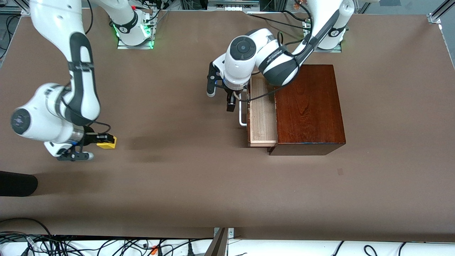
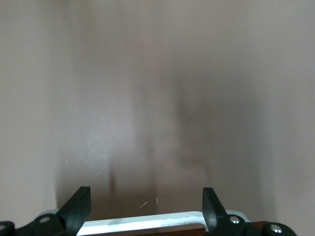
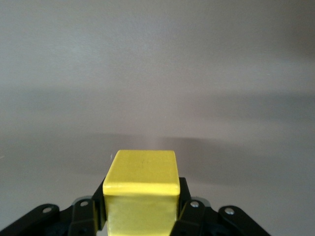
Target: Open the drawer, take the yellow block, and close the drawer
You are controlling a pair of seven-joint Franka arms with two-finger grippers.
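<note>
I should let go of the yellow block, now held over the bare table, with my right gripper on the bare table (image 1: 123, 150) between the black rounded object and the drawer.
The drawer (image 1: 263, 113) stands pulled out of the mahogany box (image 1: 309, 106), and its pale tray shows nothing inside. My left gripper (image 1: 236, 102) hangs open at the drawer's white handle (image 1: 242, 115). In the left wrist view the handle (image 2: 147, 222) runs across the wide gap of that gripper (image 2: 146, 209), and the fingers (image 2: 78, 209) touch nothing. The yellow block (image 1: 107, 143) is held by my right gripper (image 1: 103, 140), shut on it, over the bare table toward the right arm's end. In the right wrist view the block (image 3: 141, 179) sits squarely in the right gripper (image 3: 141, 206).
A black rounded object (image 1: 17, 184) pokes in at the table's edge toward the right arm's end, nearer to the front camera. Cables (image 1: 106, 247) lie along the front edge. A small dark mark (image 1: 340, 171) sits on the tabletop in front of the box.
</note>
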